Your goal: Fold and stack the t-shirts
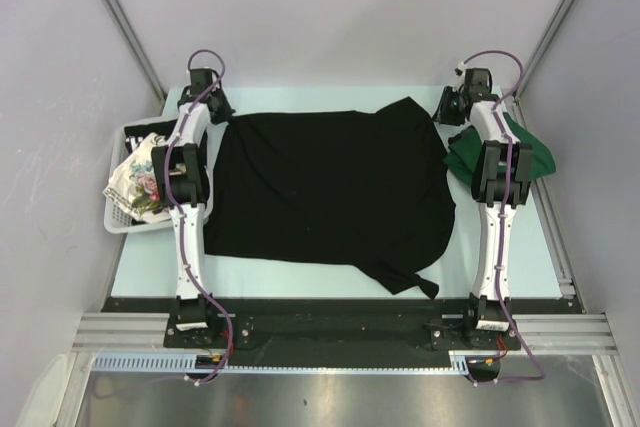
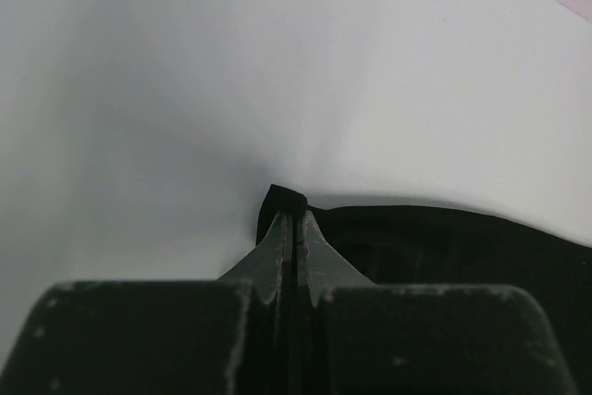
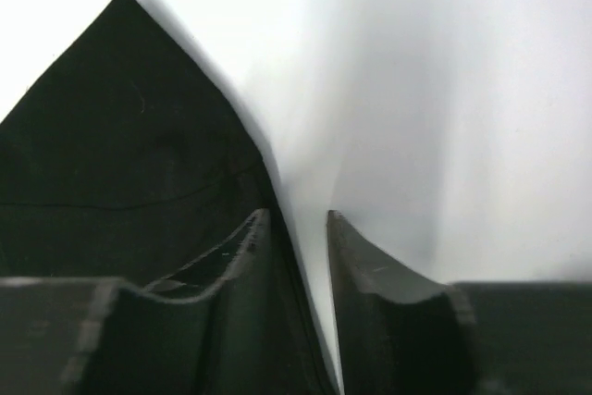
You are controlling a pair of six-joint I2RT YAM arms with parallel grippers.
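Observation:
The black t-shirt's side edge lies loose between the right gripper's fingers, so the robot's right gripper will pinch the cloth (image 3: 252, 166) near the t-shirt's far corner before it pulls.
A large plain black t-shirt (image 1: 330, 187) lies spread flat across the middle of the table. My left gripper (image 1: 215, 107) is at its far left corner. In the left wrist view the left gripper (image 2: 293, 216) is shut on a pinch of that black cloth (image 2: 444, 247). My right gripper (image 1: 452, 107) is at the shirt's far right corner. In the right wrist view the right gripper (image 3: 296, 217) is open, with the black cloth's (image 3: 120, 136) edge running along its left finger (image 3: 231, 265). A dark green t-shirt (image 1: 525, 152) lies bunched under the right arm.
A white slatted basket (image 1: 120, 222) stands at the table's left edge. It holds a white floral-print shirt (image 1: 140, 187) and a black shirt with white lettering (image 1: 150, 139). Grey walls close in on both sides. The shirt's near sleeve (image 1: 410, 282) reaches the table's front edge.

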